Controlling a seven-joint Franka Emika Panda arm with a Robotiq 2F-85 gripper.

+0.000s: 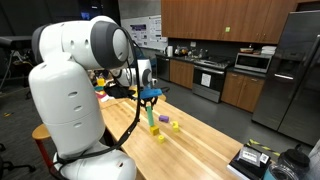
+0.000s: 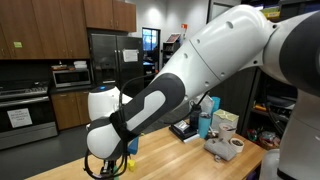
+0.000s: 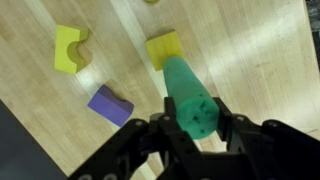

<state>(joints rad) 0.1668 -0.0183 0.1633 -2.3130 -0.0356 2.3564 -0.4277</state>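
Note:
My gripper has the green cylinder block to place. It will set the block down upright on top of the yellow square block [image 1: 154,127] [image 3: 166,49].
My gripper [image 3: 196,122] is shut on a green cylinder block [image 3: 188,95], holding it upright over the wooden table [image 3: 240,40]. The cylinder's lower end is at a yellow square block [image 3: 166,48]; I cannot tell whether they touch. A yellow arch block [image 3: 69,49] and a purple block [image 3: 110,104] lie to the left in the wrist view. In an exterior view the gripper [image 1: 150,97] holds the green cylinder [image 1: 152,115] above yellow blocks [image 1: 160,136]. In the exterior view from the far side, the gripper shows below the arm's wrist, at the bottom edge.
A long wooden table [image 1: 200,145] stands in a kitchen with cabinets, a stove [image 1: 209,78] and a fridge [image 1: 297,70]. Dark items [image 1: 258,160] lie at the table's near end. A box and cups [image 2: 225,145] sit on the table in an exterior view.

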